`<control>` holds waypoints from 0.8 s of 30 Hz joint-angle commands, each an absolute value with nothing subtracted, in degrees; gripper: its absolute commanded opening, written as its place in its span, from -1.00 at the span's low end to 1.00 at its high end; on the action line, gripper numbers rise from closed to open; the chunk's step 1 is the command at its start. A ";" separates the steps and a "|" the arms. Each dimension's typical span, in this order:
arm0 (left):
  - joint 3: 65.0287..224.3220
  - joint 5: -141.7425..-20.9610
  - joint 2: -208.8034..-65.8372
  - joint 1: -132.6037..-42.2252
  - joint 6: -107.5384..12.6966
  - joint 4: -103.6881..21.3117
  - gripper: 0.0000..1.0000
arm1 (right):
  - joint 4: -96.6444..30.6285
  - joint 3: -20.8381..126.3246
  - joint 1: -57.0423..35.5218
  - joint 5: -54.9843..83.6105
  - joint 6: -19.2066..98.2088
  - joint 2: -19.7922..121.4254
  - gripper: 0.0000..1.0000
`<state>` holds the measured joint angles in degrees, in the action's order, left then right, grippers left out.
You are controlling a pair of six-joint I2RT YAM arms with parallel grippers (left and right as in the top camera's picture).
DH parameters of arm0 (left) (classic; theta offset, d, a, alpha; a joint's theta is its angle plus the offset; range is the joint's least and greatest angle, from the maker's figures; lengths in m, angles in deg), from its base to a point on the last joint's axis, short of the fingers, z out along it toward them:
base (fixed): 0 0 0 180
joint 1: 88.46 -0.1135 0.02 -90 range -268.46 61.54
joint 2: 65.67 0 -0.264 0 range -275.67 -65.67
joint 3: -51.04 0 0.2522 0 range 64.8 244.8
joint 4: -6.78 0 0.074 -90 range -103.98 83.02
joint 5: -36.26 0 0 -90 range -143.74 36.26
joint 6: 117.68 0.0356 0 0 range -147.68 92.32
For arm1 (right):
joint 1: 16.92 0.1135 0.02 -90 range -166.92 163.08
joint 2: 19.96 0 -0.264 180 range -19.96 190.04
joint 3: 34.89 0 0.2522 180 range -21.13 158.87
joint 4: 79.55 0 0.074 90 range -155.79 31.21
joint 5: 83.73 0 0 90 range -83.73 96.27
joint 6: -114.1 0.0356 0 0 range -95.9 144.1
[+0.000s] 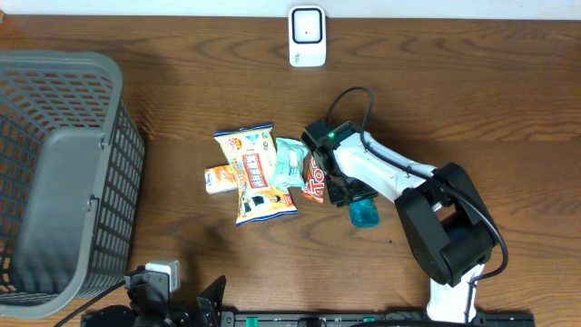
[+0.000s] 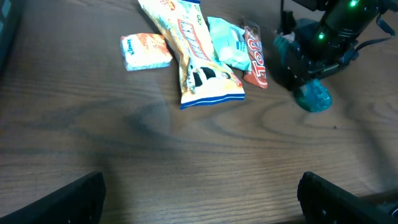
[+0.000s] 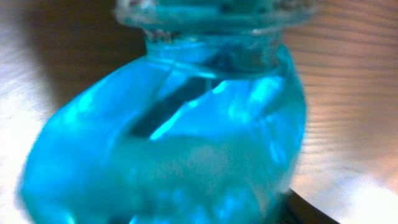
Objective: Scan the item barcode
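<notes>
I will open my right gripper, as it covers the blue bottle's body and its barcode is out of sight, then back off and take the bottle by its near end (image 1: 364,214).
A translucent blue bottle (image 1: 364,215) lies on the wooden table just right of the snack pile. It fills the right wrist view (image 3: 174,137). My right gripper (image 1: 351,193) is down over it with the jaws closed on its body; one dark finger (image 3: 311,210) shows against its lower right side. No barcode shows on it. The white scanner (image 1: 307,36) stands at the table's far edge. My left gripper (image 2: 199,202) hovers high over bare wood near the front, wide open, nothing between its fingers.
A pile of snacks lies mid-table: a yellow packet (image 1: 254,174), a teal packet (image 1: 290,160), a red packet (image 1: 314,179) and a small orange pack (image 1: 218,179). A grey mesh basket (image 1: 54,173) takes up the left side.
</notes>
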<state>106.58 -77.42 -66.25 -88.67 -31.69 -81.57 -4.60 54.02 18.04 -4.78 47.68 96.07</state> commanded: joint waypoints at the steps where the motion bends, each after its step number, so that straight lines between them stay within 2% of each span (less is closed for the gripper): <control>1: 106.80 -77.48 -65.84 -88.43 -30.71 -81.57 0.95 | -6.59 52.69 18.06 13.34 34.08 99.87 -0.18; 6: 106.80 -77.48 -65.84 -88.43 -30.73 -81.57 0.95 | -6.81 52.71 16.44 21.54 24.40 99.87 -0.27; 16: 106.80 -77.48 -65.84 -88.43 -30.73 -81.57 0.96 | -8.08 55.14 14.67 20.90 23.65 99.72 -0.38; 24: 106.80 -77.48 -65.84 -88.43 -30.71 -81.57 0.96 | -10.64 56.54 14.80 1.87 31.72 99.63 -0.33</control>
<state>106.58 -77.42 -66.25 -88.67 -31.69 -81.57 -9.41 56.73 14.91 12.58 28.24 96.88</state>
